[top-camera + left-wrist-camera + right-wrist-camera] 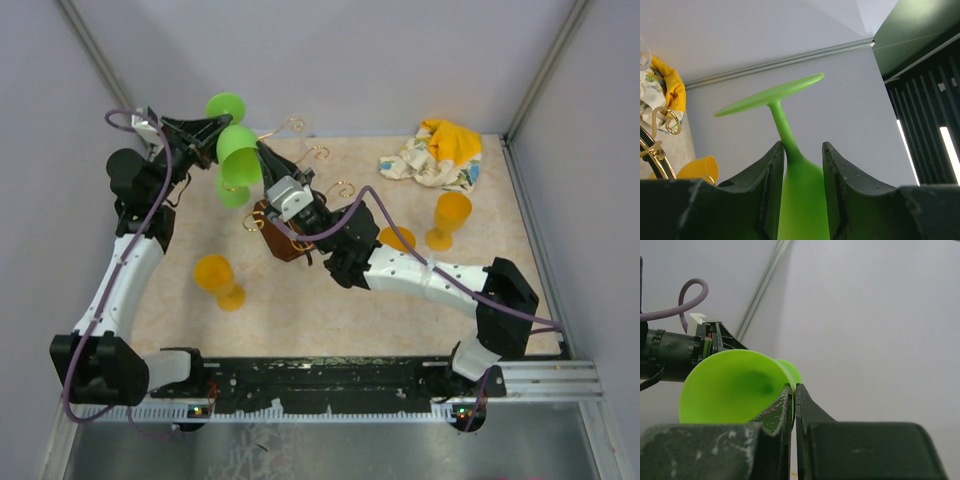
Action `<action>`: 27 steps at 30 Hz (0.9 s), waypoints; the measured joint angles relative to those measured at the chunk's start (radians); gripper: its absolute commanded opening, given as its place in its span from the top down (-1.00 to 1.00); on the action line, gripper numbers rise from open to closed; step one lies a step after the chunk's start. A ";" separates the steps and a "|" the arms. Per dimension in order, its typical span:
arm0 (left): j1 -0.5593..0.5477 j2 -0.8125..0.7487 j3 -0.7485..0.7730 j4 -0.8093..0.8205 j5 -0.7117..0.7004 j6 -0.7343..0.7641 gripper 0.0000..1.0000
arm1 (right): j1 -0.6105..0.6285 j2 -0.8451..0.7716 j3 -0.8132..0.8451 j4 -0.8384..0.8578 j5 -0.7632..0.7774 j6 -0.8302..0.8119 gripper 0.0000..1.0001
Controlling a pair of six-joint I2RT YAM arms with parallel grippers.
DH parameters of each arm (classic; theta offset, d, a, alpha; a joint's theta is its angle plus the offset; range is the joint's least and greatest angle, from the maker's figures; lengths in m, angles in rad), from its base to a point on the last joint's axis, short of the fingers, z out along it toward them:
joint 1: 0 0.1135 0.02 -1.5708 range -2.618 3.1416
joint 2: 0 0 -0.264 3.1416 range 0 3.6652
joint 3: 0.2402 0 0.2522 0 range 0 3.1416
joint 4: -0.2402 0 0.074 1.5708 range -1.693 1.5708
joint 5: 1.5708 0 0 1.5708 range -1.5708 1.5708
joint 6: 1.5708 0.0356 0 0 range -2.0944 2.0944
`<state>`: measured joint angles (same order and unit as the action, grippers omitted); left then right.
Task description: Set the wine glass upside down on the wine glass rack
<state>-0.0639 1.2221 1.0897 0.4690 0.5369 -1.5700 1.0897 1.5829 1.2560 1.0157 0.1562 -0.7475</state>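
My left gripper sits where the wine glass's slanted stem meets the bowl, so it should open and take the stem squarely (781, 122) while my right gripper holds the wine glass's rim.
The green wine glass (238, 152) is held in the air at the back left, lying on its side with its foot (226, 104) towards the back wall. My left gripper (214, 130) is part open around it where stem meets bowl; in the left wrist view the glass (790, 155) sits between my fingers (767, 175). My right gripper (263, 157) is shut on the glass's rim; the right wrist view shows the open bowl (735, 385) pinched at its edge. The wine glass rack (282, 238), gold wire on a brown base, stands just below, partly hidden by my right arm.
A second green goblet (233, 191) shows below the held one. Orange goblets stand at the front left (218, 280), at the right (448, 218) and behind my right arm (397, 238). A yellow and white cloth (435, 155) lies at the back right. Walls enclose the table.
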 measured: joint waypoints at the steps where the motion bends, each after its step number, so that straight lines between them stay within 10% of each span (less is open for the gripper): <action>1: 0.000 0.004 0.000 0.005 0.003 -0.004 0.24 | 0.000 0.000 0.000 0.000 -0.002 0.001 1.00; 16: -0.005 0.042 0.000 0.073 0.042 -0.039 -0.04 | -0.006 -0.002 -0.022 0.010 -0.034 0.012 1.00; 27: 0.001 0.047 -0.007 0.084 0.027 -0.089 0.78 | -0.008 -0.006 -0.039 0.018 -0.044 0.007 1.00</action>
<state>-0.0628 1.2690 1.0828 0.5533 0.5640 -1.6588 1.0813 1.5772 1.2175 1.0340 0.1123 -0.7403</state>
